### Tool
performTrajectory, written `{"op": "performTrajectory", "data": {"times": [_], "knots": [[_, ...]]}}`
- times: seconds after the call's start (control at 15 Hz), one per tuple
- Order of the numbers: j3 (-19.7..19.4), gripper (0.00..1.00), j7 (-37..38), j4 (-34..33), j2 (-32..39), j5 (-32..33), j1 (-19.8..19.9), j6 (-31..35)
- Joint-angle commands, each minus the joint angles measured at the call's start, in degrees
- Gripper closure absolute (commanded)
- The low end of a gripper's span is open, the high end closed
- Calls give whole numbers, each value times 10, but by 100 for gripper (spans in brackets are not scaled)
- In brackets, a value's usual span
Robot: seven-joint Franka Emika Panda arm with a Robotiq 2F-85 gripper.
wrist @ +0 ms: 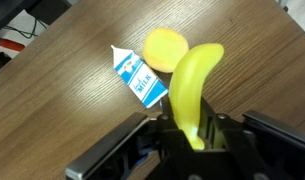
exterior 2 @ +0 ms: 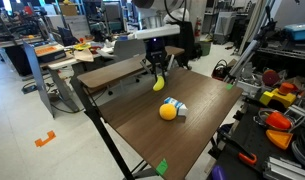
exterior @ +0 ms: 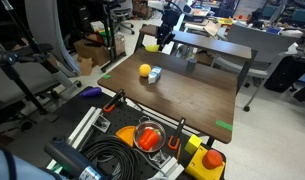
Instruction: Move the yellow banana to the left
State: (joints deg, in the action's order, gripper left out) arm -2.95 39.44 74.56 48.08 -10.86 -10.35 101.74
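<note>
I should use my gripper to set the yellow banana down on the brown table [exterior: 139,59] [wrist: 214,53], behind the round yellow-orange fruit.
The yellow banana [wrist: 192,88] is held in my gripper [wrist: 190,135], which is shut on one end of it. In both exterior views the banana [exterior: 151,46] [exterior 2: 159,84] hangs from the gripper [exterior: 162,40] [exterior 2: 157,70] above the far part of the brown table [exterior 2: 192,135]. A round yellow-orange fruit [wrist: 165,48] [exterior: 145,70] [exterior 2: 168,112] lies on the table below, touching a small blue-and-white milk carton [wrist: 140,80] [exterior: 155,75] [exterior 2: 178,106].
The brown table [exterior: 192,95] has green tape marks at its corners [exterior: 224,125] [exterior 2: 160,167]. A cart with cables, an orange bowl [exterior: 149,137] and tools stands by the table's near edge. Desks, chairs and boxes stand around.
</note>
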Motion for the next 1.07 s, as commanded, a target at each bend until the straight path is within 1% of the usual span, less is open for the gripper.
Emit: {"op": "performTrajectory", "data": {"times": [0.0,0.6,1.0], "knots": [[6,93,19,-50,43,28,-14,-41],[13,93,11,-118,119,69,-50,-48],[18,93,-8,-177,157,79,-61,-66]]}}
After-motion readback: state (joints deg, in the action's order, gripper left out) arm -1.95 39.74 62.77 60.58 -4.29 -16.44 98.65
